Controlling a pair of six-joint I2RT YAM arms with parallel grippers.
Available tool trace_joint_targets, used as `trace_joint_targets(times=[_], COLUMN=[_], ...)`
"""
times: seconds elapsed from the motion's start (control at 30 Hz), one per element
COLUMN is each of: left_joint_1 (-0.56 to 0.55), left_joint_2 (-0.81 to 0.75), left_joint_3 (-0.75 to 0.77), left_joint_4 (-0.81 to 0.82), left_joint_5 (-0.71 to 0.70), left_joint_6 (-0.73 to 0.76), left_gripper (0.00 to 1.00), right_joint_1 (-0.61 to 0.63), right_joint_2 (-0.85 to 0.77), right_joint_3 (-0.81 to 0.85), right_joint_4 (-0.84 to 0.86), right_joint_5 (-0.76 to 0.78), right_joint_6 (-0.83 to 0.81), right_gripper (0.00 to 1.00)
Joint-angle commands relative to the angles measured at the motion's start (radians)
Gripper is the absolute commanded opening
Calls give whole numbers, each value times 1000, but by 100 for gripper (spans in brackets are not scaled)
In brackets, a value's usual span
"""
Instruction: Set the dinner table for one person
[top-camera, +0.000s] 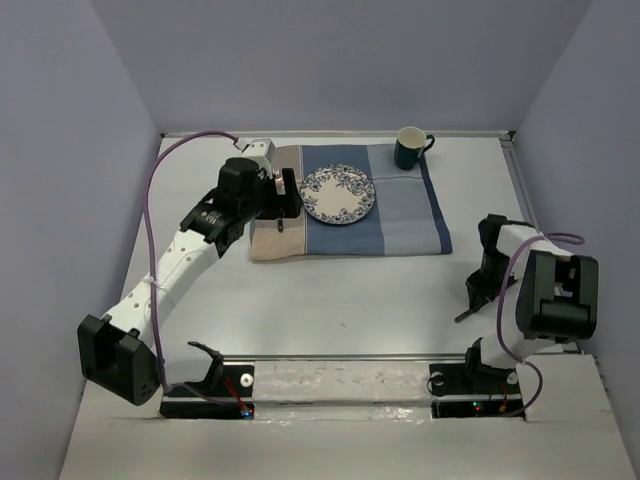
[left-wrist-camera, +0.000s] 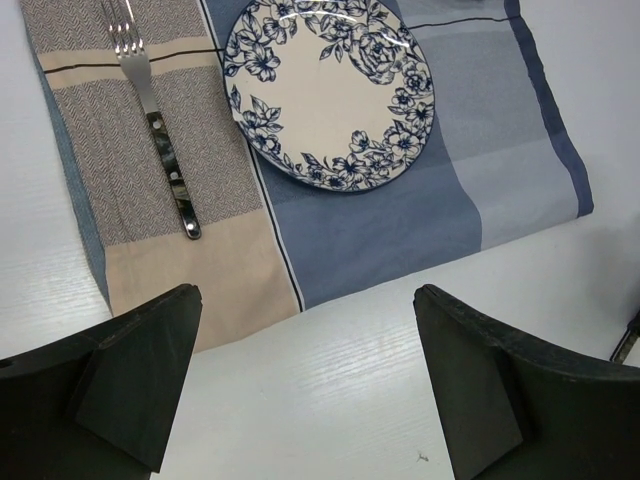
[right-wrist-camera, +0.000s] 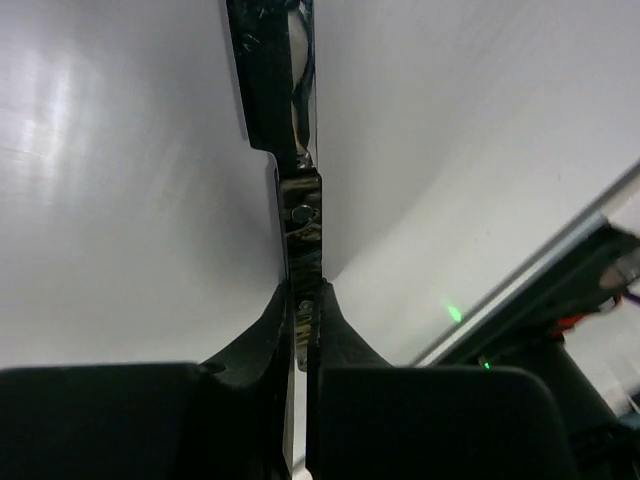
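Next, I release the knife, still low over the table, with my right gripper on the mat's grey stripe (top-camera: 395, 190), close beside the blue floral plate.
The white-grey dinner table (top-camera: 330, 290) carries a blue-and-beige striped mat (top-camera: 410, 215). A blue floral plate (top-camera: 338, 194) sits on the mat's middle, and a dark green mug (top-camera: 410, 148) stands at its far right corner. In the left wrist view a fork (left-wrist-camera: 160, 140) lies on the mat's beige part, left of the plate (left-wrist-camera: 330, 90). My left gripper (left-wrist-camera: 308, 380) is open and empty, above the mat's near left edge (top-camera: 288, 200). My right gripper (right-wrist-camera: 303, 300) is shut on a dark-handled knife (right-wrist-camera: 300, 210), low over the table's right side (top-camera: 476, 296).
Grey walls enclose the table on three sides. A metal rail (top-camera: 340, 380) with both arm bases runs along the near edge. The purple cable (top-camera: 150, 230) of the left arm loops over the table's left side.
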Motion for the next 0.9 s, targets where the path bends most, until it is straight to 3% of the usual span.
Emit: trace_joint_targets(times=[0.0,0.07,0.17,0.3,0.4,0.67,0.87], left_joint_1=[3,4,3,3,1,1,1], left_joint_2=[-46,-47,-52,-70,-89,-73,-87], left_joint_3=[-11,-5,38,119,128,156,170], left_joint_4=[-28,-27,-28,-31,-13,-30,-42], left_joint_5=[17,20,17,-41,-98,-92,-104], left_joint_6=[19,4,-8,-27,-56,-70,-68], left_gripper=[99,99,99,99,99,99,99], right_joint_1=[-3,16,97,331,391,401,410], right_joint_2=[-140,-237,-257,-83,66,379,507], right_joint_3=[63,189,355,698,836,1037,1095], right_joint_4=[142,154,188,177,171,155,162], right_joint_5=[130,103,37,-91,-197,-366,-403], right_joint_6=[-122,-230,-425,-598,-626,-672,-702], right_gripper=[0,0,0,0,0,0,0])
